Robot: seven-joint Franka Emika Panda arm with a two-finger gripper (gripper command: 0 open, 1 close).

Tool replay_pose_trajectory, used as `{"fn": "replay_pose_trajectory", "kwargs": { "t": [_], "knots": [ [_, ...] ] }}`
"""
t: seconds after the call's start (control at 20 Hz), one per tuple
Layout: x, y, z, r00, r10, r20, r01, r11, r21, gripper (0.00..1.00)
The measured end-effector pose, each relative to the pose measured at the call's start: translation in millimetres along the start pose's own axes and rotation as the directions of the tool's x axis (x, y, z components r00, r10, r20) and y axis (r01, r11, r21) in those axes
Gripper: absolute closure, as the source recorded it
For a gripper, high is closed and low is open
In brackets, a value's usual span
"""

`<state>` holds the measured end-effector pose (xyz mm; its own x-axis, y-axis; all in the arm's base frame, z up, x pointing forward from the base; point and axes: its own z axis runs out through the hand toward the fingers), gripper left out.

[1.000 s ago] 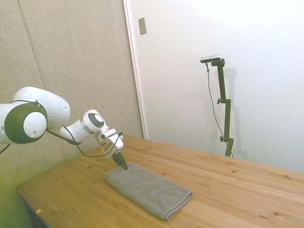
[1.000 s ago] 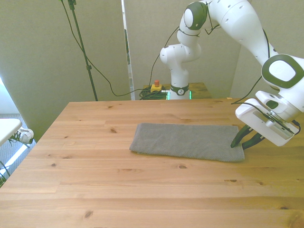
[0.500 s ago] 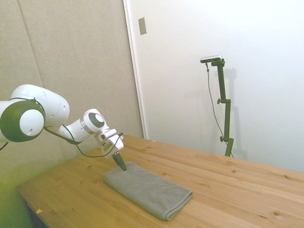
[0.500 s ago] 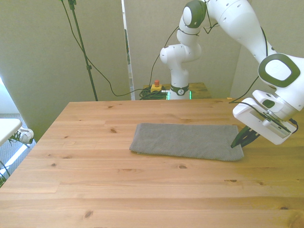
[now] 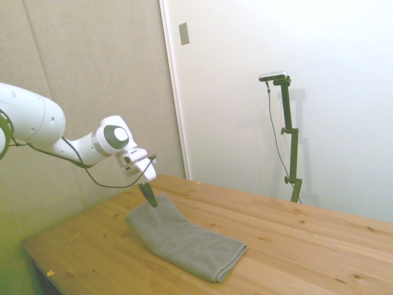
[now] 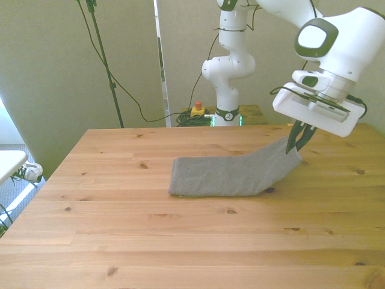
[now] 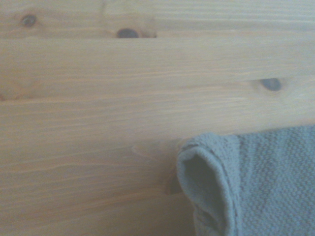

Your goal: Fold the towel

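Note:
Next, my gripper lets go of the grey towel's raised end on the outward corner of its opposite flat end (image 6: 176, 162).
The grey towel (image 6: 231, 173) lies lengthwise on the wooden table (image 6: 150, 241), with its end at the front view's right lifted off the wood. My gripper (image 6: 296, 146) is shut on that raised end and holds it above the table. From the side, the gripper (image 5: 150, 201) pinches the towel (image 5: 184, 243) at its end nearest the arm, and the cloth slopes down from there to the flat part. The wrist view shows a curled grey towel edge (image 7: 216, 187) over the table planks (image 7: 98, 98).
A yellow box with a red button (image 6: 197, 110) sits behind the table by the robot base. A white object's corner (image 6: 9, 162) shows at the front view's left edge. Bare wood surrounds the towel on all sides.
The gripper has risen and moved toward the front view's left, pulling the towel end up off the table. The towel's lifted end now slopes instead of lying flat.

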<state>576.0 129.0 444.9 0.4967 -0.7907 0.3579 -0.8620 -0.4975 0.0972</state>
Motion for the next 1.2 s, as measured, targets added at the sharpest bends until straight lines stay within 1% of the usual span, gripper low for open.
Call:
{"fn": "replay_pose_trajectory", "kwargs": {
  "t": [0.2,0.4,0.6,0.75,0.85,1.1,1.2],
  "knots": [
    [43.9,29.5,-16.1,0.998,0.047,0.037,-0.049,0.997,0.052,1.0],
    [98.0,63.7,-33.4,0.993,0.088,0.077,-0.097,0.987,0.125,1.0],
    [128.7,86.1,-33.1,0.988,0.099,0.116,-0.116,0.983,0.145,1.0],
    [151.3,100.1,-16.8,0.981,0.11,0.16,-0.133,0.981,0.143,1.0],
    [171.0,111.9,1.6,0.974,0.115,0.194,-0.144,0.98,0.141,1.0],
    [211.8,138.9,51.9,0.962,0.153,0.225,-0.178,0.98,0.093,1.0],
    [223.6,145.8,66.8,0.958,0.171,0.23,-0.193,0.978,0.078,1.0]
  ]
}}
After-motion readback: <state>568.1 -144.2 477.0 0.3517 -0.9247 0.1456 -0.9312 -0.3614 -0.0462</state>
